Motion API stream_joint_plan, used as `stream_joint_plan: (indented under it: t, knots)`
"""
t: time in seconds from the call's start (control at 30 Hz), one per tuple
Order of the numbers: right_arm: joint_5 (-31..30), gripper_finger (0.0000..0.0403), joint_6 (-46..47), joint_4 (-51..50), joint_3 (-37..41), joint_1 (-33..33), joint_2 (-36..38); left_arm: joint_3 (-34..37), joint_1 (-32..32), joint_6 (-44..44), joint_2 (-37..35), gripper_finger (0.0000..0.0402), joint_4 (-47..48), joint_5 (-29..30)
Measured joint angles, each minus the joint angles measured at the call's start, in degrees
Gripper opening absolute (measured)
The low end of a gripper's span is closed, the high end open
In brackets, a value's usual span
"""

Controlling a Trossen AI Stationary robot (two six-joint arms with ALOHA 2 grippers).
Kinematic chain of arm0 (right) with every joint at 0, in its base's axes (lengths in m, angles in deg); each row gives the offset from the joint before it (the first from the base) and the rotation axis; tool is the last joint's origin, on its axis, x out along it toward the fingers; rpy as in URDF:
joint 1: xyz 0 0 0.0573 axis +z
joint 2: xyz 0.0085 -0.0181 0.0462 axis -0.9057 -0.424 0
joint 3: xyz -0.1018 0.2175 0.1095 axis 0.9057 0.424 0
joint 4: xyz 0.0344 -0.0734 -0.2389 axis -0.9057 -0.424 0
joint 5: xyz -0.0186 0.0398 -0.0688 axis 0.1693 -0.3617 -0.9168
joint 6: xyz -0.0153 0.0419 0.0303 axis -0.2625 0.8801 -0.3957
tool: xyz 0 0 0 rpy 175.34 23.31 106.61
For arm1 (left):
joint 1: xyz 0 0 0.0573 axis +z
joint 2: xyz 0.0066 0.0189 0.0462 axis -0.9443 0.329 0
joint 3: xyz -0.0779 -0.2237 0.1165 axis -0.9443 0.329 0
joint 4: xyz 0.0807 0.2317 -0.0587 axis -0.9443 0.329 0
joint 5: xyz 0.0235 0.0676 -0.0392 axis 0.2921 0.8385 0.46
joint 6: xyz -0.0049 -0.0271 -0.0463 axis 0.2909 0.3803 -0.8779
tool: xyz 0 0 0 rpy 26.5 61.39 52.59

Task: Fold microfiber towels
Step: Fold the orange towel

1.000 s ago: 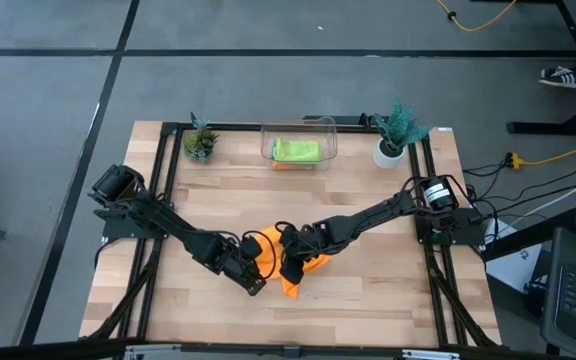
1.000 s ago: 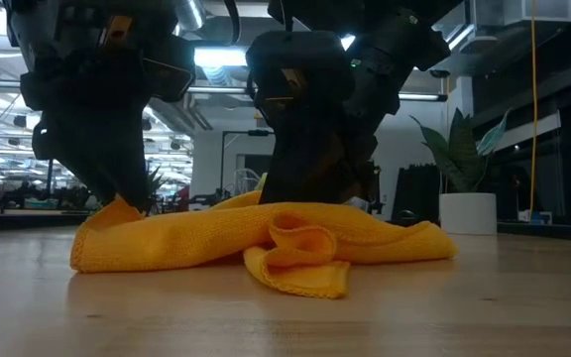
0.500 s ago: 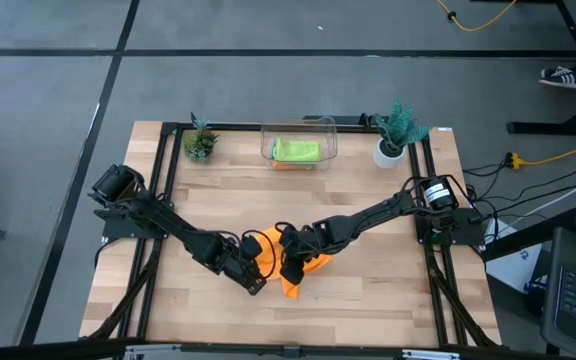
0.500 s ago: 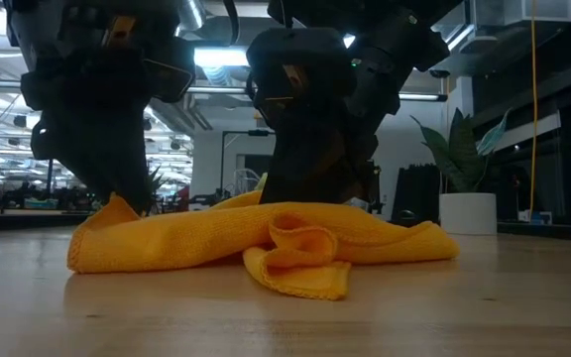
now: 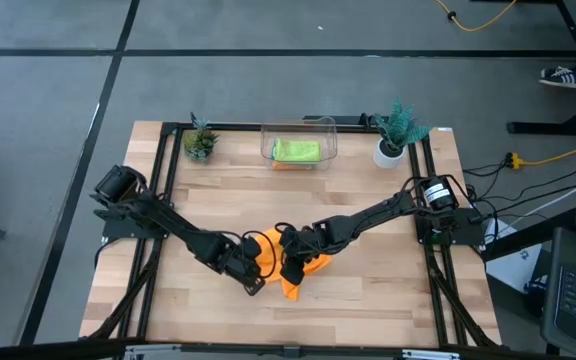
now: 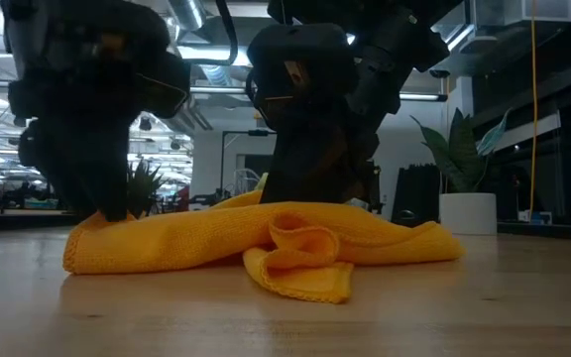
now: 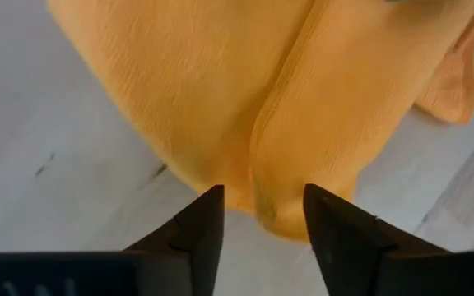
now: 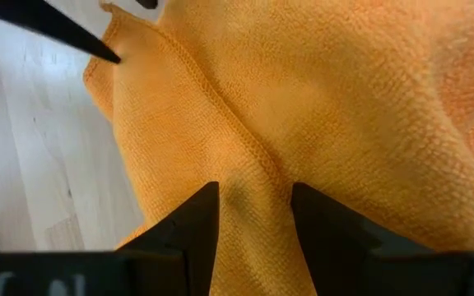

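Observation:
The robot's right gripper is open over the middle of the crumpled orange towel and its left gripper is open around the towel's corner [image 7: 280,218], so the left gripper should pinch that corner before the right gripper moves to the towel's opposite end.
An orange towel [image 5: 303,268] lies crumpled on the table near its front middle, resting on its underside, with a loose folded corner [image 6: 300,273] toward the near edge. My left gripper [image 5: 255,279] is down at the towel's left corner and part open. My right gripper [image 5: 291,263] is down at the towel's middle and open over a ridge of it. A lime green towel [image 5: 296,150] lies in the clear bin on top of something orange. The teal-blue towel is out of view. My left gripper has the towel's corner [image 7: 263,196] loose between its two fingers, where a crease runs in between them. It comes from above, slanting down. The corner lies low at the table [image 6: 85,243], and the rest of the towel lies on the table. My right gripper has a raised fold with a hemmed edge [image 8: 252,177] loose between its two open fingers, near the towel's middle. It comes from above, pointing down. The towel stays on the table, slack around the fingers.
A clear plastic bin [image 5: 328,135] stands at the far middle. Two small potted plants [image 5: 200,143] [image 5: 396,130] stand at the far left and far right. Black frame rails [image 5: 164,180] run along both sides of the wooden table.
My left gripper has gone down. The towel's left corner, which stood up as a small peak under it, now lies low at the table, and the towel's left edge has shifted slightly outward. The rest of the towel has stayed in place.

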Motion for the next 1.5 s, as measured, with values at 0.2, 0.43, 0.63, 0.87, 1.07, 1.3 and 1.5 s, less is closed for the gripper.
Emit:
stream_joint_plan:
  t: [0.2,0.43,0.63,0.87,1.07,1.3,1.5]
  knots:
    - [0.12,0.0157,1.29,-0.04,0.0,0.0,0.19,-0.02,0.15,0.15,0.56,0.0185,-0.73,2.27]
    - [-7.56,0.0157,1.34,-7.76,-0.79,0.04,7.62,-0.02,-0.5,0.21,0.56,0.0108,0.42,2.53]
    - [-13.36,0.0157,-1.78,-21.87,-2.03,-0.03,16.8,-0.02,-0.44,0.21,0.56,0.0009,1.44,2.81]
    - [-8.75,0.0157,-1.01,-36.49,-0.38,-2.35,17.86,-0.02,-0.44,0.21,0.56,0.0001,1.41,2.73]
    - [-4.4,0.0157,9.41,-34.26,7.96,-5.46,17.46,-0.02,-0.42,0.19,0.56,0.0,0.98,2.63]
    - [0.13,0.0157,11.21,-17.93,17.14,-6.3,17.45,-0.02,-0.16,0.17,0.56,0.0,1.14,2.3]
    - [-0.26,0.0157,14.51,-14.04,20.38,-6.43,17.44,-0.02,-0.17,0.12,0.56,0.0,1.15,2.29]
